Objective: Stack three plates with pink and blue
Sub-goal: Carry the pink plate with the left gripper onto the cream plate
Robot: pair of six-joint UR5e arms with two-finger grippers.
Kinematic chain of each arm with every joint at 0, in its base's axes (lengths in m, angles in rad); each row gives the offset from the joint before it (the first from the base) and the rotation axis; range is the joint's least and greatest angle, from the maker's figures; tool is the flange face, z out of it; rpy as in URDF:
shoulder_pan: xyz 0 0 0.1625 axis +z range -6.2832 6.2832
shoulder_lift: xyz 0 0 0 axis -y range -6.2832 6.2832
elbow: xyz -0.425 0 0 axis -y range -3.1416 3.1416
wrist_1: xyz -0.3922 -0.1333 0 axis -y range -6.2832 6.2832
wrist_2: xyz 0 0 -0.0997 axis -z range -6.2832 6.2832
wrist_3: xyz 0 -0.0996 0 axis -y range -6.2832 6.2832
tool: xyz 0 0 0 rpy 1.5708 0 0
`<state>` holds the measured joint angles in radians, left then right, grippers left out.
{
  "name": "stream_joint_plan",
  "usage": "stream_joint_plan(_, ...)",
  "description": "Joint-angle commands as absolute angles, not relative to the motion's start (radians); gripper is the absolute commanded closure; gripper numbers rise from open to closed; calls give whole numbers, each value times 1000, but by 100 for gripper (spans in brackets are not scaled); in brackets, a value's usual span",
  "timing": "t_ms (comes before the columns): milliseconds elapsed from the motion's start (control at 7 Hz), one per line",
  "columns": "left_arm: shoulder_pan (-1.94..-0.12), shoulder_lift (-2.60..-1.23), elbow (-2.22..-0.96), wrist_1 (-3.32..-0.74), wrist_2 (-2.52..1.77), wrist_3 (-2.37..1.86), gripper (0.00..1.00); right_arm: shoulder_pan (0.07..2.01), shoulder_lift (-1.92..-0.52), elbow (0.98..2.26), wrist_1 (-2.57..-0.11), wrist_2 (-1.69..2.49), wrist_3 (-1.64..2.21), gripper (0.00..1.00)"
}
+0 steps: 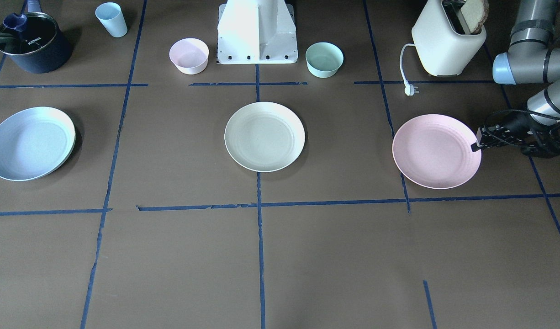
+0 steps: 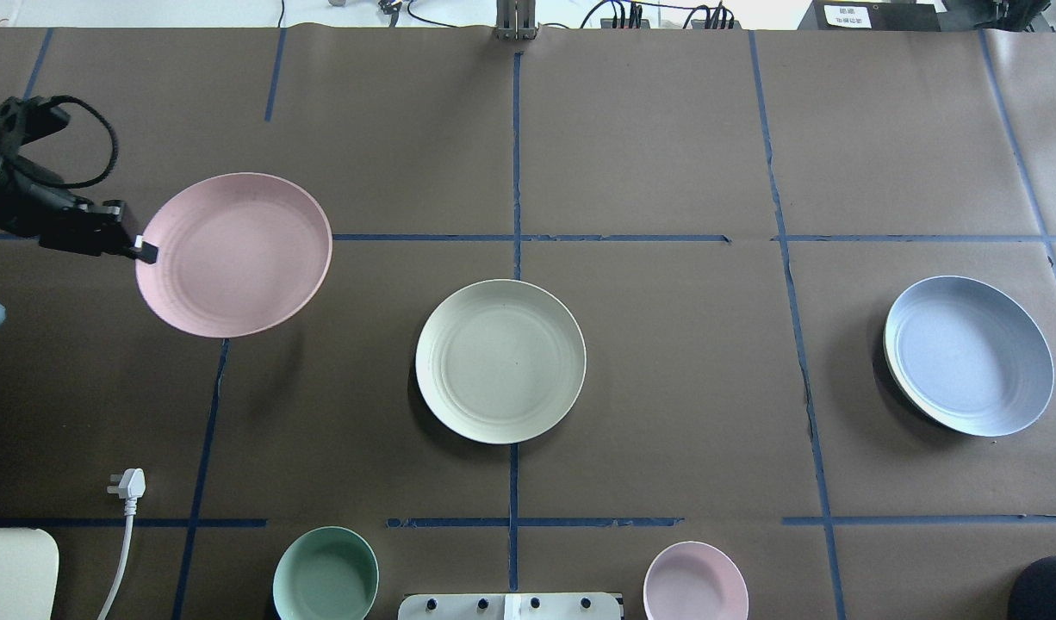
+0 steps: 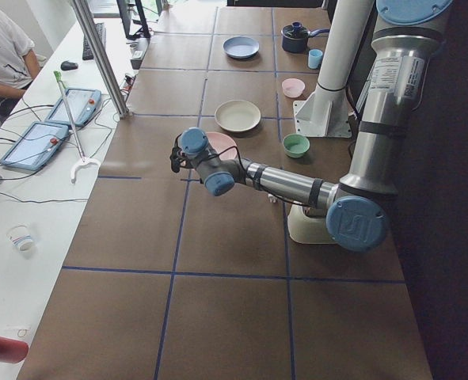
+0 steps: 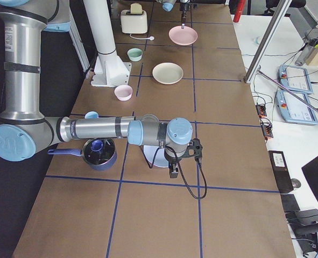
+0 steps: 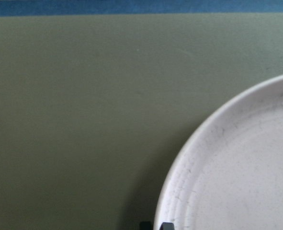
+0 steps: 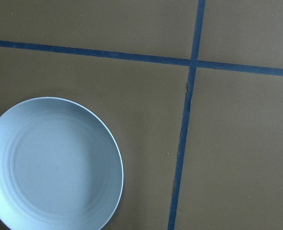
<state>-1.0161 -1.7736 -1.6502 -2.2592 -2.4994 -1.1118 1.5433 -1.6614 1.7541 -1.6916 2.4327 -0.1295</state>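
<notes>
Next, my left gripper releases the pale pink plate on top of the cream plate (image 1: 261,128) in the middle of the table.
The pale pink plate (image 1: 436,151) (image 2: 233,254) is at the robot's left. My left gripper (image 1: 476,145) (image 2: 146,252) is shut on its outer rim, and the plate looks raised a little off the table. The left wrist view shows the plate's rim (image 5: 237,163) close up. The cream plate (image 1: 264,136) (image 2: 500,360) lies at the table's middle. The light blue plate (image 1: 31,142) (image 2: 967,355) (image 6: 52,163) lies at the robot's right. My right gripper (image 4: 173,171) hangs above the blue plate's outer edge. It shows only in the exterior right view, so I cannot tell its state.
A pink bowl (image 1: 189,55) and a mint bowl (image 1: 324,59) flank the robot base (image 1: 257,32). A toaster (image 1: 446,41) with bread and its loose plug (image 1: 410,89) stand behind the pink plate. A dark pot (image 1: 31,43) and a blue cup (image 1: 111,19) stand behind the blue plate.
</notes>
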Motion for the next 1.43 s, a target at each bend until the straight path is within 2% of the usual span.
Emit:
stream_joint_plan(0, -773, -1949, -1726, -2249, -2332, -1445, 100, 1523, -1658, 1755, -1668, 2434, -126, 0)
stream_joint_plan(143, -605, -2009, -1704, -2217, -2143, -1498, 100, 1522, -1660, 1750, -1622, 2434, -121, 0)
stream_joint_plan(286, -539, -2043, -1680, -2189, -2018, -1496, 100, 1520, -1660, 1750, -1621, 2434, -121, 0)
stream_joint_plan(1000, -512, -2011, -1678, -2189, -2005, -1499, 100, 1514, -1660, 1743, -1620, 2453, -121, 0)
stream_joint_plan(1143, -512, -2010, -1677, -2189, -2005, -1494, 83, 1514, -1660, 1741, -1620, 2451, -123, 0)
stream_joint_plan(1286, -512, -2011, -1678, -2192, -2003, -1493, 17, 1513, -1660, 1740, -1617, 2451, -123, 0)
